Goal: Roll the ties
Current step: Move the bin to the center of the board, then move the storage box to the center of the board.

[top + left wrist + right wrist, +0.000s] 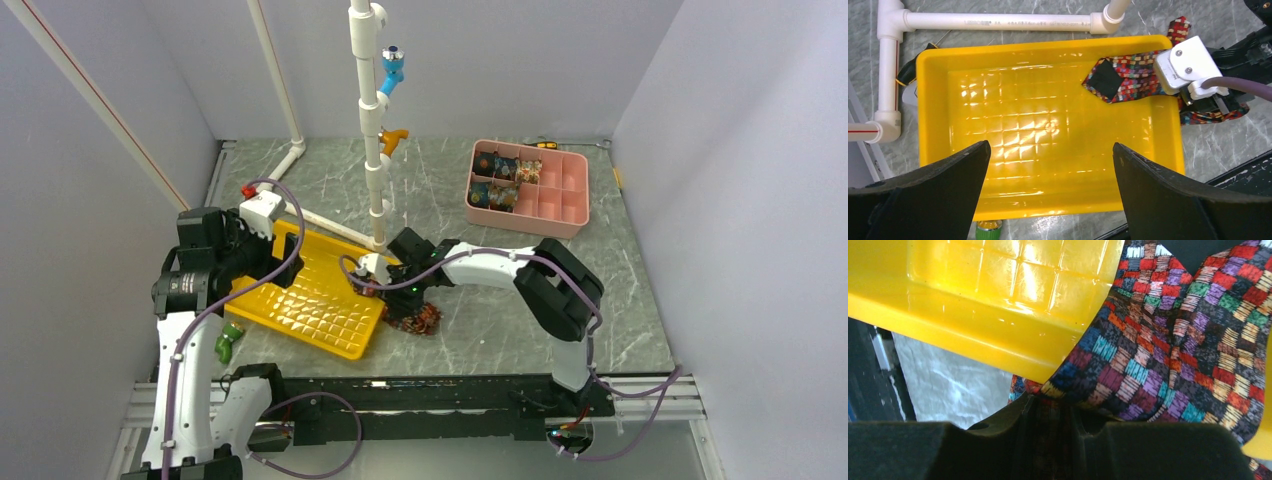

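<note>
The robot's right gripper will release the checked tie on the bare table (493,247) just in front of the pink box.
A tie (1133,75) with a multicoloured checked pattern lies over the right rim of the yellow tray (1048,130). Its pointed end rests inside the tray, and the rest is bunched on the table (425,320). My right gripper (1058,425) is at that rim, shut on a fold of the tie (1188,340) beside the tray (973,295). My left gripper (1050,165) hangs above the tray's near side, open and holding nothing. Several rolled ties (500,180) sit in the pink box's left compartments.
The pink divided box (555,205) stands at the back right. A white pipe frame (370,120) rises behind the tray, with a pipe (998,21) running along its far edge. A small green object (988,230) lies on the table near the tray's front edge.
</note>
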### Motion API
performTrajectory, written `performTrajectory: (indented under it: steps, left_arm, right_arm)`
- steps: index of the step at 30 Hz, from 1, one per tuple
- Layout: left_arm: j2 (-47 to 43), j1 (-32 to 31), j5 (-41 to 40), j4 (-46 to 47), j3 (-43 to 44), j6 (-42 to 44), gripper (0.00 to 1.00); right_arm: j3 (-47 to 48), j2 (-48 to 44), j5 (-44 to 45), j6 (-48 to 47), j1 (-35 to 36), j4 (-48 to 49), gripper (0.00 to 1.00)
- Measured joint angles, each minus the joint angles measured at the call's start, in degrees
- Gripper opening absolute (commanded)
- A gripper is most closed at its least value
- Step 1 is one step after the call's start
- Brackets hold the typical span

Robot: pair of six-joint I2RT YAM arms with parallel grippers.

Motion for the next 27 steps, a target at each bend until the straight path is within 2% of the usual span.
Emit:
performTrajectory:
  steps: [4,8,12,15,16,20,23,27]
  left_arm:
    - [-0.09,0.13,1.14,-0.17,0.0,-0.31,0.99]
    - [-0.81,0.13,2.23,-0.39,0.0,-0.26,0.99]
    - [-2.16,0.13,3.93,-0.46,-0.02,0.83,0.99]
    - [-3.8,0.13,5.75,-0.11,-0.66,2.6,0.99]
    - [-4.44,0.13,6.4,-0.13,-0.98,3.21,0.99]
    - [-6.43,0.11,9.22,-0.2,-1.44,5.84,0.99]
    - [-7.28,0.11,11.06,-0.48,-1.44,7.48,0.99]
    - [-8.24,0.11,12.31,-1.27,-1.64,9.51,0.99]
  right_arm:
    - [-1.09,-1.53,1.84,0.04,0.02,1.33,0.0]
    - [-7.21,-9.81,4.39,-2.05,-3.23,-2.56,0.0]
    - [-12.79,-20.44,5.77,-4.9,-15.96,-7.34,0.0]
    - [-13.64,-22.77,7.98,-7.69,-28.15,-7.65,0.0]
    - [-13.92,-22.69,9.18,-8.79,-32.22,-7.45,0.0]
    - [-14.19,-19.39,12.61,-11.85,-40.61,-6.84,0.0]
    - [-12.81,-13.62,13.88,-13.35,-44.57,-5.68,0.0]
    - [-5.77,-6.93,14.1,-14.78,-48.46,-4.35,0.0]
